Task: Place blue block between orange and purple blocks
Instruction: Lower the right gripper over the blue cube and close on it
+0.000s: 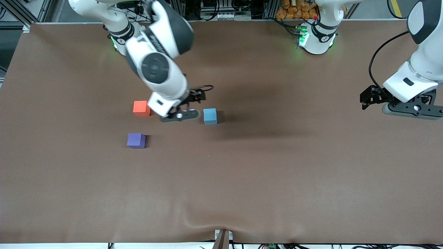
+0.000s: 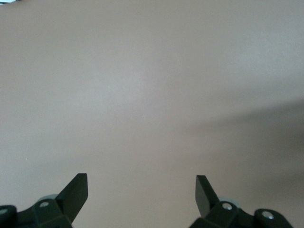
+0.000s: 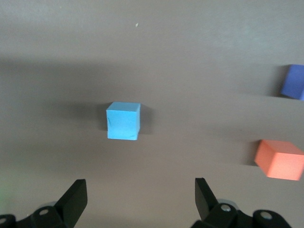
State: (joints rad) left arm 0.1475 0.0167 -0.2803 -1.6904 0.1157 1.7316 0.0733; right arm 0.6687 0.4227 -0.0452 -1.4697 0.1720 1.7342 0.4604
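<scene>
The robot's right gripper needs to next close on the blue block's middle (image 1: pixel 210 116) (image 3: pixel 123 121), with one finger on the block's side that faces the orange block.
The blue block (image 1: pixel 210 116) (image 3: pixel 123 121), a light sky-blue cube, rests on the brown table. The orange block (image 1: pixel 141 108) (image 3: pixel 280 159) lies toward the right arm's end. The purple block (image 1: pixel 136 140) (image 3: pixel 294 81) sits nearer to the front camera than the orange one, with a gap between them. My right gripper (image 1: pixel 180 116) (image 3: pixel 140 183) hangs over the table between the orange and blue blocks, open and empty. My left gripper (image 1: pixel 412 109) (image 2: pixel 141 179) waits open over bare cloth at the left arm's end.
A brown cloth (image 1: pixel 277 173) covers the whole table. It has a raised wrinkle (image 1: pixel 221 226) at the edge nearest the front camera. The two arm bases (image 1: pixel 316 38) stand along the edge farthest from that camera.
</scene>
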